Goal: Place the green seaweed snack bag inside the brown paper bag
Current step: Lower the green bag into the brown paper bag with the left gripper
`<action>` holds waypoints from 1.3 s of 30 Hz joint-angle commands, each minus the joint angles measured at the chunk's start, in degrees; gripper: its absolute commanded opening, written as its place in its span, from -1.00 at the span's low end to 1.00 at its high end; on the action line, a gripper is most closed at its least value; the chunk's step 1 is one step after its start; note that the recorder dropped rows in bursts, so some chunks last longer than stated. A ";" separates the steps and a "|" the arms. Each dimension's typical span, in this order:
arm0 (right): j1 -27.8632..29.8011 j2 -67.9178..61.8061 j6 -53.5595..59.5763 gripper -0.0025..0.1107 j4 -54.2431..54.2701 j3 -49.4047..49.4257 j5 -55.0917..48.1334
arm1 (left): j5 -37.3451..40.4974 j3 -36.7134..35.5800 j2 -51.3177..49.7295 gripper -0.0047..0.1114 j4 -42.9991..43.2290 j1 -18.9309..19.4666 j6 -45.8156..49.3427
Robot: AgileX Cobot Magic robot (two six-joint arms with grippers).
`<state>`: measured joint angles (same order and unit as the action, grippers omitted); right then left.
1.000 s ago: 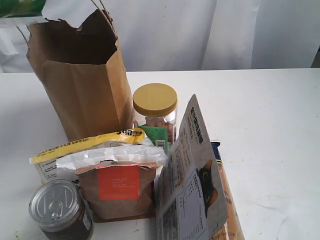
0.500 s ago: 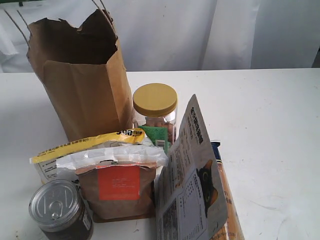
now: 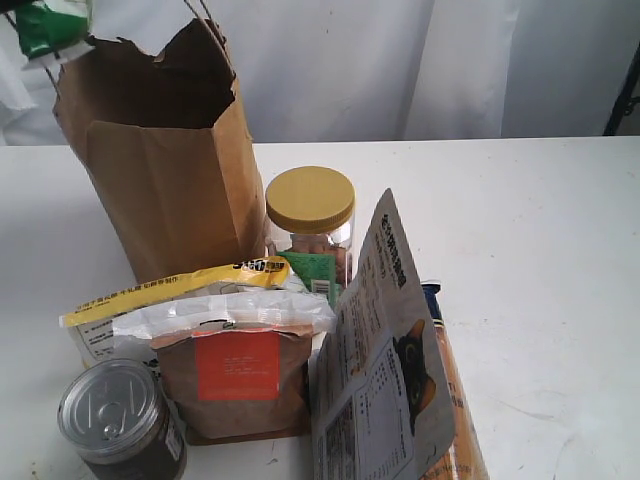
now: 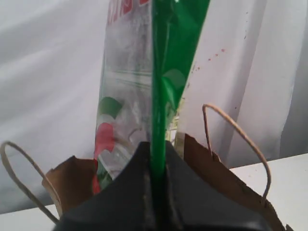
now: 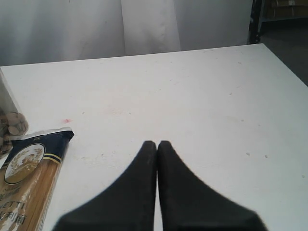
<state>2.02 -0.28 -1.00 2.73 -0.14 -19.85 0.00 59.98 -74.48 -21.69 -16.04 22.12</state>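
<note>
My left gripper will release the green seaweed snack bag, hanging just above the paper bag's rim, inside the brown paper bag's opening (image 3: 128, 107) (image 4: 91, 202), away from the jar.
The green seaweed snack bag (image 4: 163, 82) hangs edge-on from my left gripper (image 4: 156, 147), which is shut on its edge. In the exterior view only the bag's lower end (image 3: 48, 28) shows at the top left corner, just above the left rim of the brown paper bag (image 3: 170, 170). That tall kraft bag stands open, with a torn top edge and string handles (image 4: 236, 130). My left gripper itself is out of the exterior view. Over bare table, my right gripper (image 5: 157, 143) is shut with nothing in it.
In front of the paper bag stand a yellow-lidded jar (image 3: 310, 215), a small green packet (image 3: 312, 272), a yellow-topped white pouch (image 3: 170, 290), a short brown pouch with an orange label (image 3: 237, 375), a tin can (image 3: 115, 415), a grey printed pouch (image 3: 385, 360) and a spaghetti pack (image 5: 26, 183).
The green seaweed snack bag has come down into the top left corner of the exterior view, above the paper bag's rim. Nothing on the table has moved.
</note>
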 commanded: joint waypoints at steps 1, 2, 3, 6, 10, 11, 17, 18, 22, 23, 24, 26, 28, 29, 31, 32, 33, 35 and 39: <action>0.32 0.28 0.21 -0.96 0.13 0.14 0.10 | -6.07 -0.65 -1.22 -0.92 -0.10 0.17 -5.88; 0.32 0.28 0.21 -0.96 0.13 0.14 0.10 | -6.82 -0.65 -1.65 -0.92 -0.11 0.17 -6.32; 0.32 0.28 0.21 -0.96 0.13 0.14 0.10 | -7.31 -0.65 -2.45 -0.92 -0.11 0.17 -7.23; 0.32 0.28 0.21 -0.96 0.13 0.14 0.10 | -7.33 -0.65 -4.34 -0.92 -0.11 0.06 -8.66; 0.32 0.28 0.21 -0.96 0.13 0.14 0.10 | -7.54 -0.65 -6.19 -0.92 -0.11 0.06 -9.26; 0.32 0.28 0.21 -0.96 0.13 0.14 0.10 | -7.78 -0.65 -6.63 -0.92 0.01 0.06 -9.78; 0.32 0.28 0.21 -0.96 0.13 0.14 0.10 | -8.61 -0.65 -7.15 -0.92 2.59 -0.16 -12.01; 0.32 0.28 0.21 -0.96 0.13 0.14 0.10 | -8.73 -0.65 -7.27 -0.92 2.57 -0.16 -12.15; 0.32 0.28 0.21 -0.96 0.13 0.14 0.10 | -9.90 -0.65 -9.27 -0.92 4.36 -0.16 -13.29; 0.32 0.28 0.21 -0.96 0.13 0.14 0.10 | -10.43 -0.65 -9.68 -0.92 4.78 -0.16 -13.56; 0.32 0.28 0.21 -0.96 0.13 0.14 0.10 | -10.85 -0.65 -10.08 -0.92 4.89 -0.16 -14.35; 0.32 0.28 0.21 -0.96 0.13 0.14 0.10 | -10.96 -0.65 -11.04 -0.92 6.55 -0.16 -17.18; 0.32 0.28 0.21 -0.96 0.13 0.14 0.10 | -11.12 -0.65 -11.64 -0.92 9.01 -0.16 -19.24; 0.32 0.28 0.21 -0.96 0.13 0.14 0.10 | -11.25 -0.65 -11.93 -0.92 9.70 -0.16 -20.31; 0.32 0.28 0.21 -0.96 0.13 0.14 0.10 | -12.26 -0.65 -12.14 -0.92 11.94 -0.16 -23.15; 0.32 0.28 0.21 -0.96 0.13 0.14 0.10 | -12.54 -0.65 -12.18 -0.92 13.64 -0.16 -24.40; 0.32 0.28 0.21 -0.96 0.13 0.14 0.10 | -12.83 -0.65 -12.29 -0.92 15.60 -0.16 -26.14; 0.32 0.28 0.21 -0.96 0.13 0.14 0.10 | -13.26 -0.65 -12.69 -0.92 18.59 -0.16 -28.73; 0.32 0.28 0.21 -0.96 0.13 0.14 0.10 | -13.14 -0.65 -13.81 -0.92 21.03 -0.16 -32.27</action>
<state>2.02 -0.28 -1.00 2.73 -0.14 -19.85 -11.62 59.33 -87.51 -2.65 -16.04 -7.07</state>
